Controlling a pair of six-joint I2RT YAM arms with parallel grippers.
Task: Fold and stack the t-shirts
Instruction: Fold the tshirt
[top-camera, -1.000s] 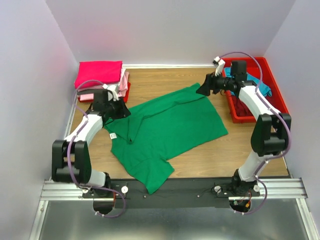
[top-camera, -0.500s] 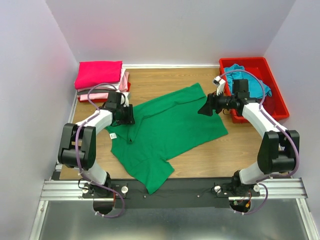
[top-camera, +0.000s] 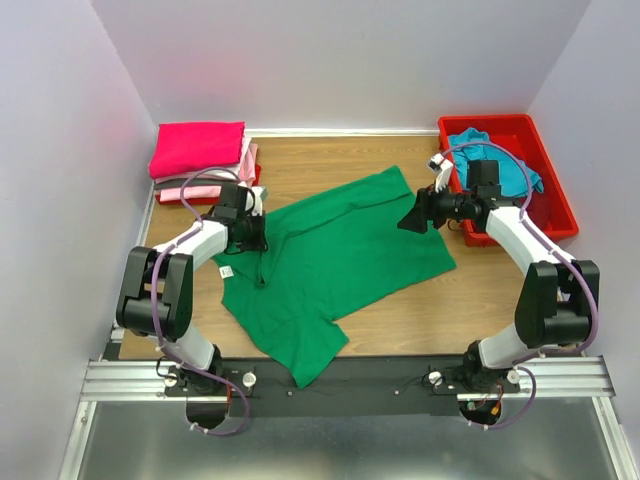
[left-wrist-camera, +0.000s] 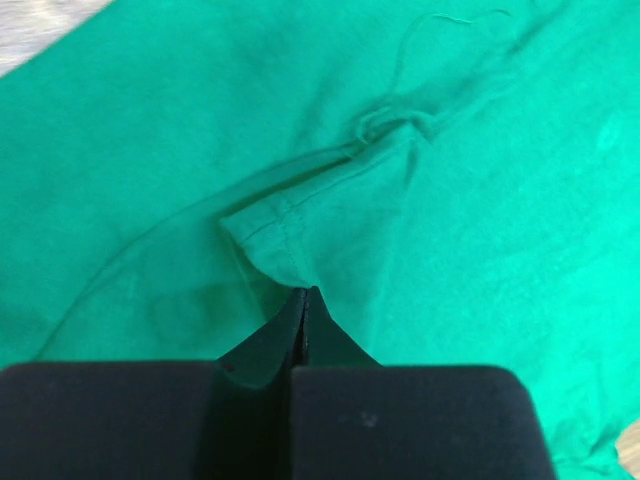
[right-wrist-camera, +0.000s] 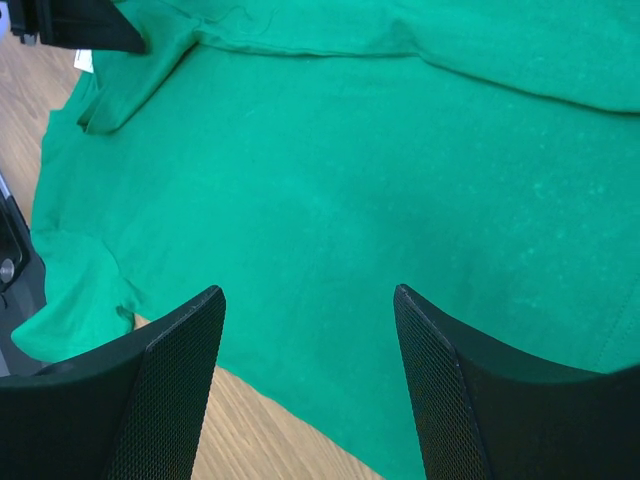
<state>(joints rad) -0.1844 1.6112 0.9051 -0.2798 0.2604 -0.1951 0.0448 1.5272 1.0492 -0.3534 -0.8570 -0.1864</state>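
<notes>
The left gripper pinches the sleeve's hem partway along and the sleeve stays bunched, so it should open, take the hem's free corner (left-wrist-camera: 229, 222) and spread the sleeve flat.
A bright green t-shirt (top-camera: 340, 250) lies spread, slightly rumpled, mid-table. My left gripper (top-camera: 257, 235) is at its left sleeve. In the left wrist view the jaws (left-wrist-camera: 304, 292) are shut, with a hemmed fold of the green shirt (left-wrist-camera: 270, 240) running into their tips. My right gripper (top-camera: 406, 219) is open above the shirt's right side. In the right wrist view it (right-wrist-camera: 305, 292) hovers over the green cloth (right-wrist-camera: 350, 150) near its edge, holding nothing. A hot pink tee (top-camera: 197, 146) tops a folded stack at the back left, with light pink (top-camera: 246, 160) under it.
A red bin (top-camera: 500, 120) at the back right holds a teal shirt (top-camera: 478, 146). Grey walls close in the table on three sides. A metal rail (top-camera: 340, 375) runs along the near edge. A white label (top-camera: 227, 271) shows at the shirt's collar.
My left gripper moved right from beside the stack onto the shirt's left sleeve. My right gripper moved from over the shirt's back right corner toward the front. The shirt has not shifted.
</notes>
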